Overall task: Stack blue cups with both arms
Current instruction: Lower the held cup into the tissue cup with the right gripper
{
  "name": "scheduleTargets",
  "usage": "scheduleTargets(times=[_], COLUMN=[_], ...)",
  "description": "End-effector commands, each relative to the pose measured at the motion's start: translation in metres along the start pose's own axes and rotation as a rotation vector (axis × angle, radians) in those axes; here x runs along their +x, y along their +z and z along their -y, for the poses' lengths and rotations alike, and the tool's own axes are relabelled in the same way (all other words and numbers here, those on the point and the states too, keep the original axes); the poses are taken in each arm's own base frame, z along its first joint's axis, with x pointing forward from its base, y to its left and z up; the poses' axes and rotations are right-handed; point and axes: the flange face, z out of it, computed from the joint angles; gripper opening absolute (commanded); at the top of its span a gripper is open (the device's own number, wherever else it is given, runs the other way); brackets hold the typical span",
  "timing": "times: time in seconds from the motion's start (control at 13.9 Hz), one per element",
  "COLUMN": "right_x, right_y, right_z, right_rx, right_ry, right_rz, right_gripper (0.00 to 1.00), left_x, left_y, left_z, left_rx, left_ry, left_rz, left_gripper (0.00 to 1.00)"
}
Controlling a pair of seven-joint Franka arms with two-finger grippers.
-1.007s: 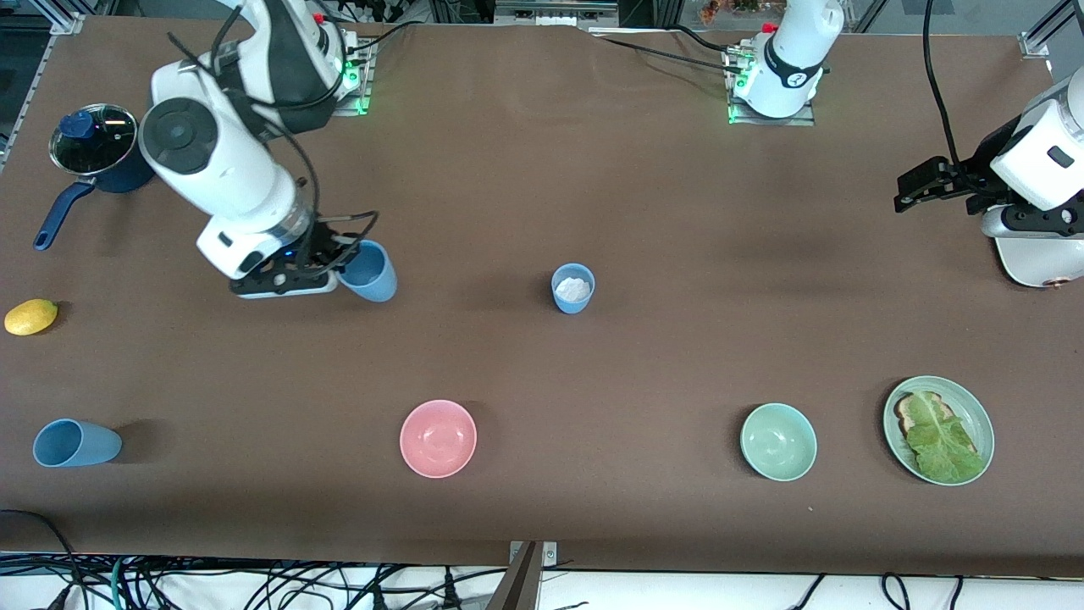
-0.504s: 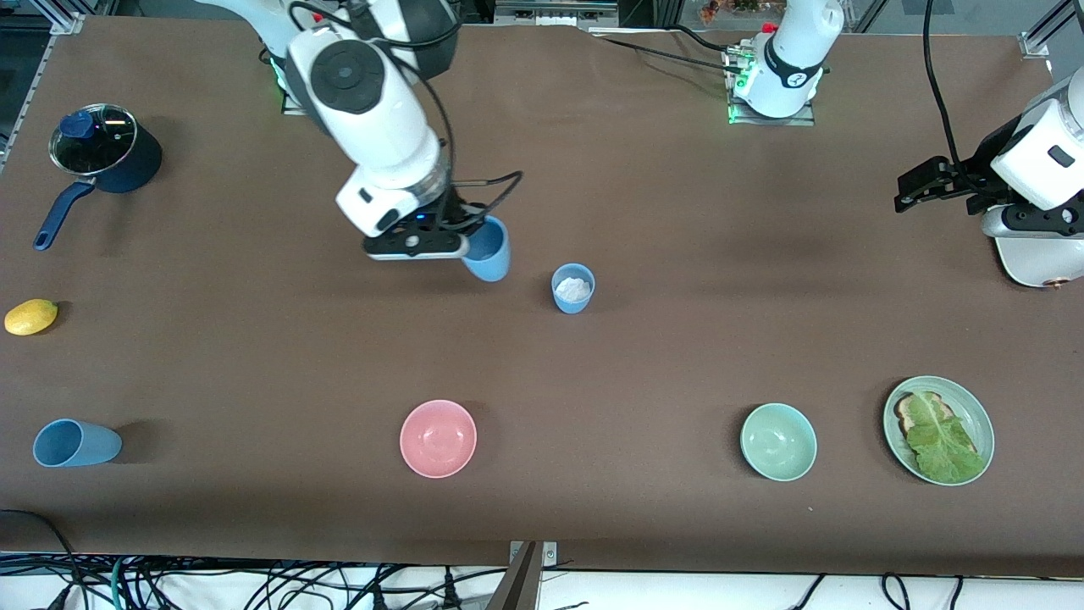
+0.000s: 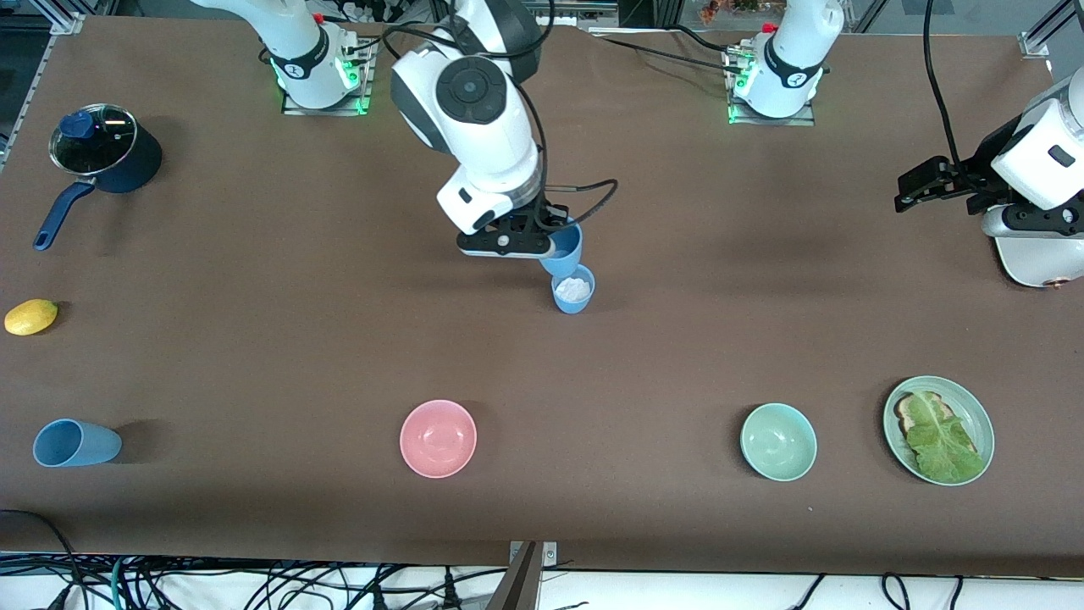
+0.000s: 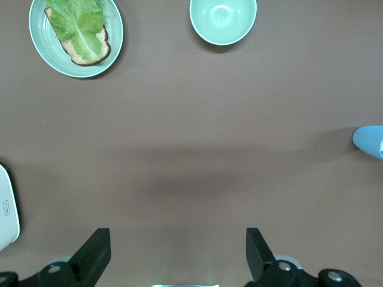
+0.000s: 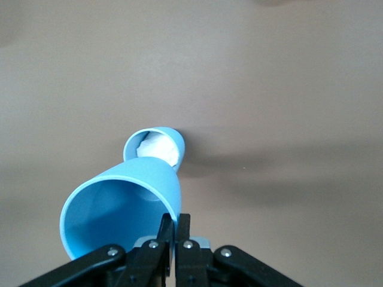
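Note:
Next, I let go of the light-blue cup with my right gripper inside the standing blue cup [image 3: 574,284] [image 5: 157,147] that has something white in it.
My right gripper [image 3: 552,241] is shut on the rim of a light-blue cup [image 3: 564,250] and holds it in the air, upright, just over a second blue cup [image 3: 573,290] that stands mid-table with something white in it. In the right wrist view the held cup [image 5: 122,206] is pinched at its rim by my fingers [image 5: 166,230], with the standing cup [image 5: 154,147] just past it. A third blue cup [image 3: 74,443] stands upright near the front camera at the right arm's end. My left gripper [image 3: 904,196] is open and waits over the table's left-arm end.
A pink bowl [image 3: 438,438], a green bowl [image 3: 778,441] and a green plate [image 3: 974,407] with bread and lettuce sit near the front camera. A dark-blue pot [image 3: 108,157] and a lemon [image 3: 30,317] are at the right arm's end. A white object [image 3: 1037,261] lies under the left arm.
My right arm has carried the blue cup from the right arm's end toward the middle, arriving over the cup with the white contents. The left arm has not moved.

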Motion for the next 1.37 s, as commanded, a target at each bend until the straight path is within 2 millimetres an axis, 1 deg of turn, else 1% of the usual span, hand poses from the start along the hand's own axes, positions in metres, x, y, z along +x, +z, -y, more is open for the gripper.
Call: scheduleTargets(times=[0.0, 0.29, 0.36, 0.65, 0.86, 1.29], right_x=[0.006, 0.009, 0.008, 0.006, 0.004, 0.005], right_y=[0.004, 0.016, 0.023, 0.035, 0.044, 0.050], right_z=[0.019, 0.024, 0.025, 0.026, 0.022, 0.019], right_rx=[0.022, 0.022, 0.013, -0.004, -0.027, -0.041], right_ry=[0.022, 0.027, 0.025, 0.015, 0.012, 0.005], right_rz=[-0.008, -0.017, -0.013, -0.020, -0.015, -0.027], right_gripper=[0.00, 0.00, 0.00, 0.00, 0.00, 0.00], left_x=[-0.003, -0.003, -0.002, -0.003, -0.003, -0.003], left_y=[-0.008, -0.008, -0.007, -0.007, -0.007, -0.007], left_z=[0.002, 0.002, 0.002, 0.003, 0.003, 0.003], left_rx=[0.024, 0.024, 0.024, 0.024, 0.024, 0.024], left_ry=[0.011, 0.009, 0.009, 0.009, 0.009, 0.009], left_rz=[-0.015, -0.015, -0.013, -0.012, -0.009, -0.009], left_gripper=[1.00, 1.00, 1.00, 1.00, 1.00, 1.00])
